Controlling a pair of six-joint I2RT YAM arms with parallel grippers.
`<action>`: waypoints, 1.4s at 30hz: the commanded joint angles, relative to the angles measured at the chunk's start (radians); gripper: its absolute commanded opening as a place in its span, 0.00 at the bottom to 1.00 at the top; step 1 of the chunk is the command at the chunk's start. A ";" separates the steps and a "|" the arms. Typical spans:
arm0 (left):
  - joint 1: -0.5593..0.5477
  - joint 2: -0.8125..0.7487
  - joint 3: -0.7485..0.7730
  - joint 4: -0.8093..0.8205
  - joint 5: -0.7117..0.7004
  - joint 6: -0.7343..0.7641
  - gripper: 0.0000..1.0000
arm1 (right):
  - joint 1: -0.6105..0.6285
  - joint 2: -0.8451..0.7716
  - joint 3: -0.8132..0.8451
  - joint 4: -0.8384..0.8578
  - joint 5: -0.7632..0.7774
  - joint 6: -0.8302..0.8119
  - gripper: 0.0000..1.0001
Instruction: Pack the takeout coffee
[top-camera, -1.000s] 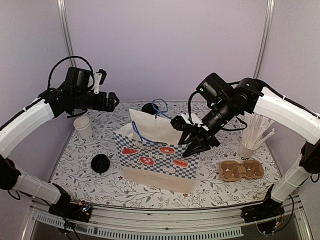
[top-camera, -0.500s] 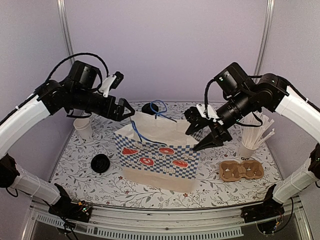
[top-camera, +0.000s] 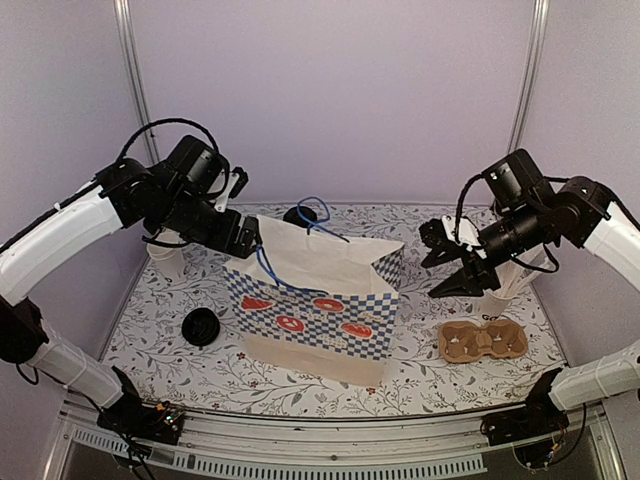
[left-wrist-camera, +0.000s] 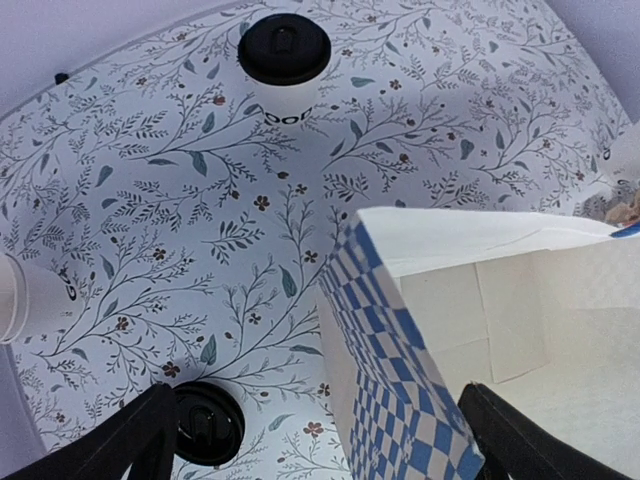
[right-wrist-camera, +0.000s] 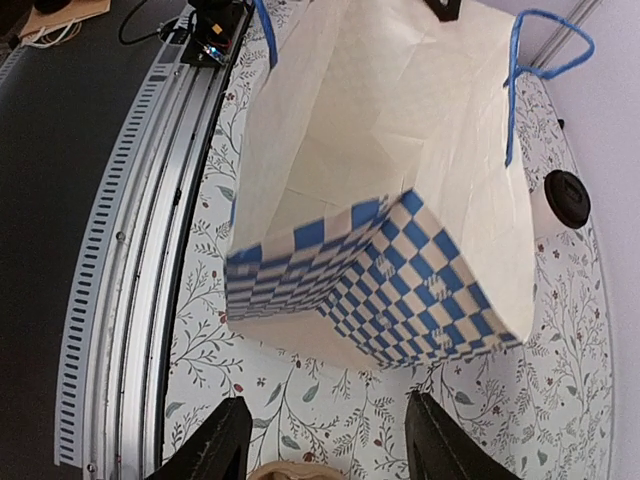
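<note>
My right gripper next closes on the cardboard cup carrier's narrow middle (top-camera: 485, 341) between its cup holes.
The takeout coffee (top-camera: 298, 215), a small white cup with a black lid, stands behind the checkered paper bag (top-camera: 310, 320). It also shows in the left wrist view (left-wrist-camera: 284, 50) and in the right wrist view (right-wrist-camera: 567, 197). The bag stands open at mid-table, blue handles up. My left gripper (top-camera: 245, 236) is open and empty at the bag's upper left corner, and the bag's left wall (left-wrist-camera: 400, 330) lies between its fingers (left-wrist-camera: 320, 450). My right gripper (top-camera: 438, 272) is open and empty, in the air to the right of the bag (right-wrist-camera: 400, 260), apart from it (right-wrist-camera: 325, 450).
A loose black lid (top-camera: 201, 326) lies left of the bag (left-wrist-camera: 205, 422). A plain white cup (top-camera: 165, 256) stands at the far left. A white cup with sticks (top-camera: 497, 292) and a cardboard cup carrier (top-camera: 482, 340) sit at the right. A metal rail (right-wrist-camera: 130, 250) runs along the table's front.
My right gripper has pulled back to the right, away from the bag. My left gripper has come down and right to the bag's left corner. The bag's mouth stands wider open.
</note>
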 joint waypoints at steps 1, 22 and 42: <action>0.001 -0.042 0.032 -0.046 -0.126 -0.068 1.00 | -0.071 -0.097 -0.208 -0.002 0.072 0.001 0.55; 0.002 -0.272 -0.122 0.409 -0.058 0.033 1.00 | -0.352 -0.166 -0.636 0.019 0.442 -0.192 0.39; 0.003 -0.304 -0.203 0.441 -0.061 0.072 1.00 | -0.393 -0.016 -0.668 0.134 0.484 -0.249 0.42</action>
